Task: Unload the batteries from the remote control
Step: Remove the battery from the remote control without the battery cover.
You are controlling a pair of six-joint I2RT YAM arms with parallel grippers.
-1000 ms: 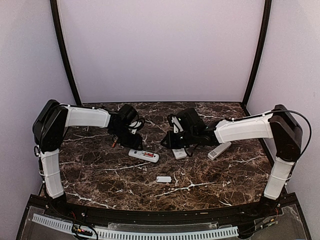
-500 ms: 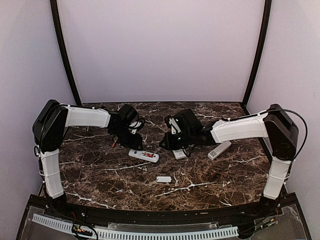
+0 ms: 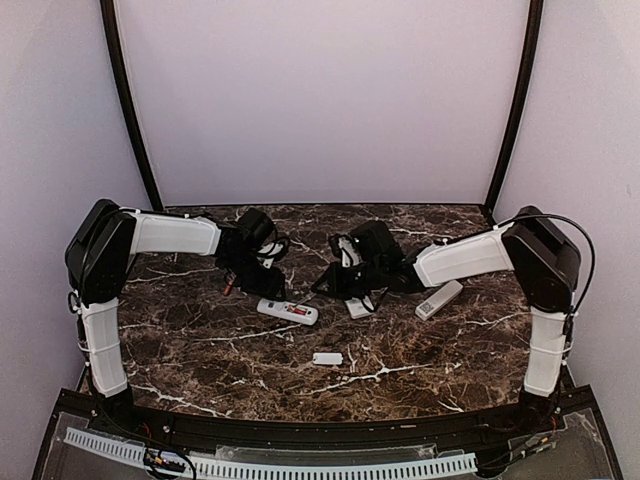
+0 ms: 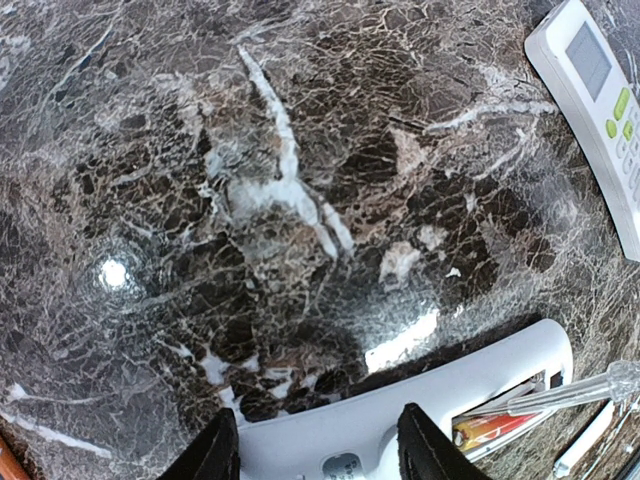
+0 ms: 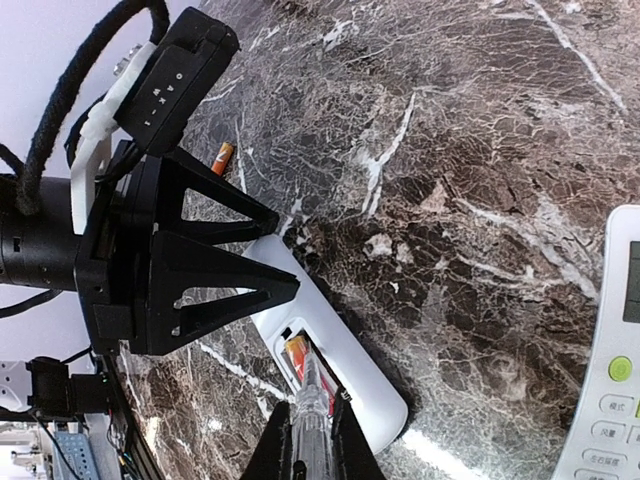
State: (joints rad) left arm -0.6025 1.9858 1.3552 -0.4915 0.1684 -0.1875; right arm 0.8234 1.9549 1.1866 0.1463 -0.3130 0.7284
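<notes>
The robot's right gripper needs to put the clear rod-like tool down on the marble [image 3: 396,338] between the small white cover and the outermost white remote.
The remote control [image 3: 288,311] lies back-up on the marble, its compartment open with an orange battery [image 5: 298,352] [image 4: 490,430] inside. My left gripper [image 4: 320,450] stands open astride the remote's [image 4: 400,400] end, one finger at the end and the other over its back. My right gripper [image 5: 311,410] is shut on a clear rod-like tool [image 5: 312,385] [image 4: 565,390], whose tip rests on the battery in the compartment. In the top view the right gripper [image 3: 325,290] is just right of the remote and the left gripper [image 3: 265,290] just above its left end.
A loose orange battery [image 5: 222,157] [image 3: 229,287] lies left of the left gripper. A small white cover [image 3: 327,358] sits nearer the front. Two other white remotes [image 3: 438,299] [image 3: 358,307] lie under and in front of the right arm; one shows its buttons [image 4: 600,90] [image 5: 620,380].
The right arm has swung leftward, bringing its gripper and tool closer to the remote's compartment. The left arm and the remote have not moved.
</notes>
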